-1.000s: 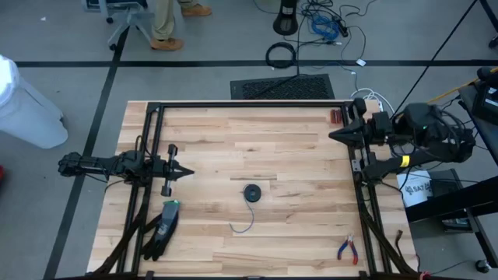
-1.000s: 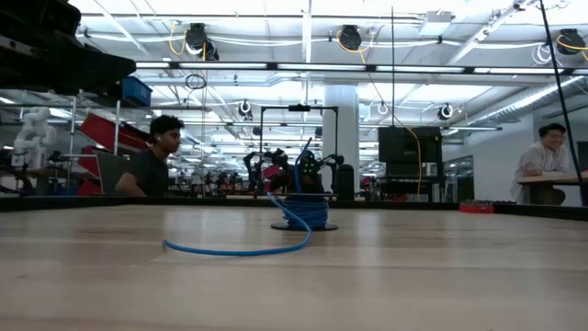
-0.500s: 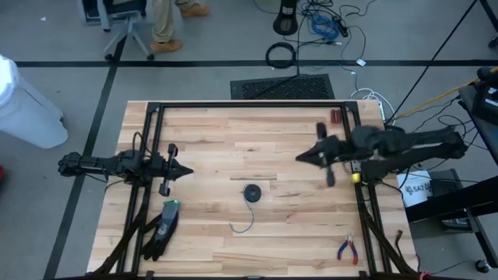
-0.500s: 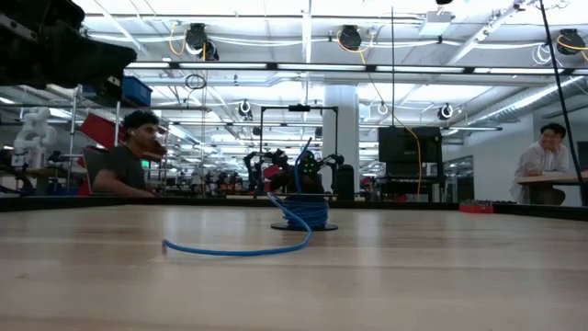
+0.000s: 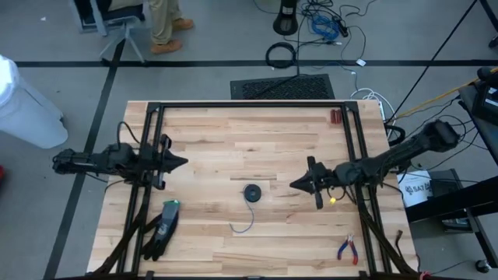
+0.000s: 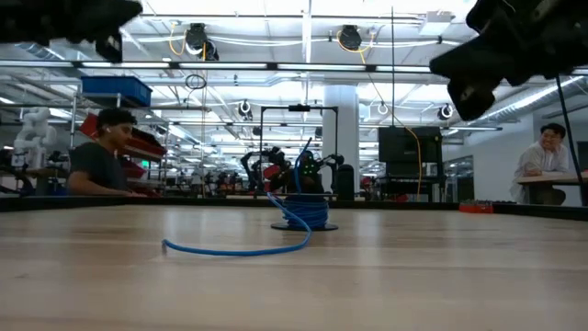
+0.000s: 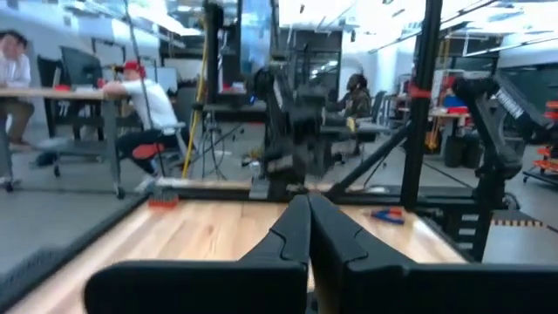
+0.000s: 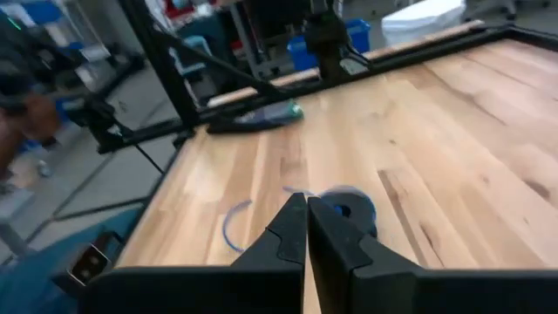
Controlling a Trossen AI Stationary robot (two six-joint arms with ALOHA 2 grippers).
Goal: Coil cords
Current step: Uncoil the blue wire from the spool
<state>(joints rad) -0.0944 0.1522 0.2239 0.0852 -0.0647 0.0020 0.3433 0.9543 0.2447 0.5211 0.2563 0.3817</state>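
Next, my right gripper closes on the rim of the top dark disc (image 5: 260,194) (image 8: 370,226) that holds the bundle of blue wire, on the side that faces that gripper.
The cords are one thin blue wire: a small round bundle (image 5: 252,192) rests on the middle of the wooden table, and its thin tail (image 5: 243,226) curls toward the near edge. In the low view the bundle (image 6: 303,213) stands on a dark disc, the tail (image 6: 234,249) lying on the wood. My right gripper (image 5: 294,184) is shut and empty, hovering to the right of the bundle, pointing at it; its wrist view shows the bundle (image 8: 349,204) just past the fingertips (image 8: 307,202). My left gripper (image 5: 185,162) is shut and empty at the table's left side.
A black glove (image 5: 161,228) lies at the near left. Pliers (image 5: 347,249) with one red and one blue handle lie at the near right. A small dark red object (image 5: 335,117) sits at the far right corner. A black frame (image 5: 249,103) borders the table. People sit in the room beyond.
My right gripper has swung down from the table's far right edge toward the middle, and now hovers just right of the bundle, still shut. My left gripper has risen a little, still shut. The wire has not moved.
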